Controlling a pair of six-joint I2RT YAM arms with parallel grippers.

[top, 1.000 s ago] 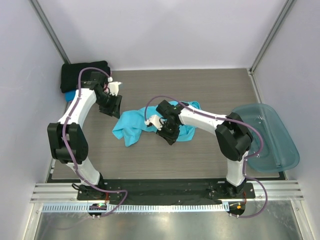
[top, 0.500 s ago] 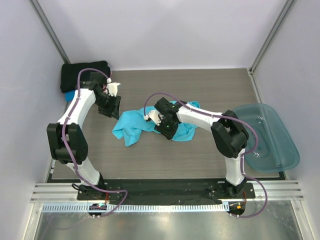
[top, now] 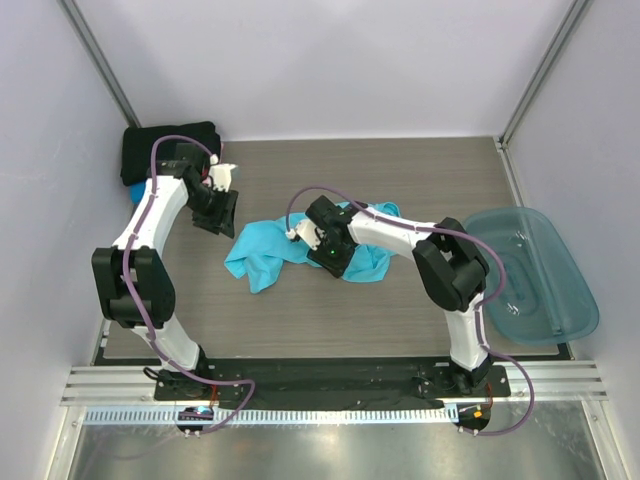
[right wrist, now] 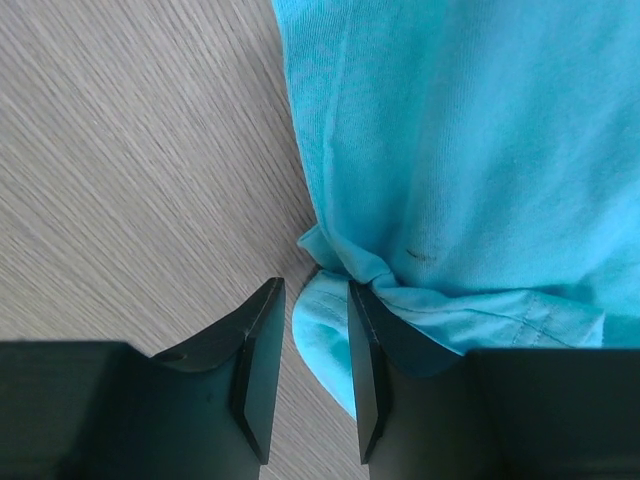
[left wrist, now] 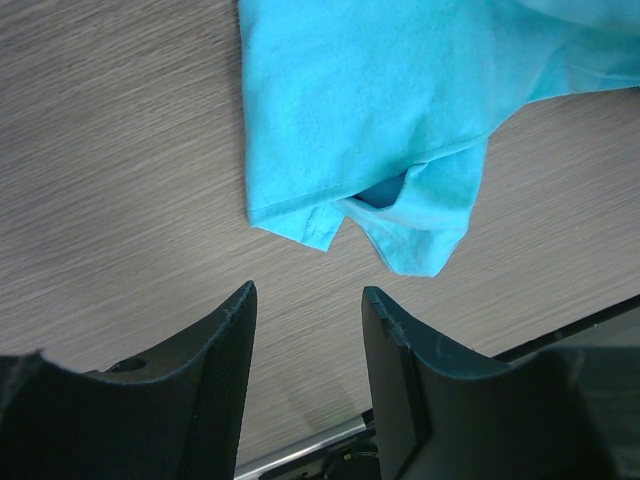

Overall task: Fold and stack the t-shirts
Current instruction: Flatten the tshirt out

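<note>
My left gripper is going to close on the turquoise t-shirt's hem corner (top: 229, 266) (left wrist: 272, 220), at the end of the turquoise t-shirt that is farthest from the teal tub.
A crumpled turquoise t-shirt (top: 262, 250) lies mid-table. It also shows in the left wrist view (left wrist: 370, 90) and the right wrist view (right wrist: 480, 130). My right gripper (top: 330, 258) is down on its middle, jaws narrowly open (right wrist: 315, 300), with a fold of the shirt's edge between them and touching only the right finger. My left gripper (top: 222, 212) is open and empty (left wrist: 307, 300) over bare table just left of the shirt's sleeve. A folded black t-shirt (top: 160, 148) lies on a blue one (top: 140, 190) at the far left corner. A little of a pink-red shirt shows under the black one, by my left gripper.
A translucent teal tub (top: 545, 285) sits at the right table edge. Grey walls enclose the wood-grain table (top: 400, 310) on three sides. A metal rail (top: 330, 385) runs along the near edge by the arm bases.
My right gripper has slid a little left and farther away along the turquoise shirt, which has kept its shape. My left gripper has barely moved.
</note>
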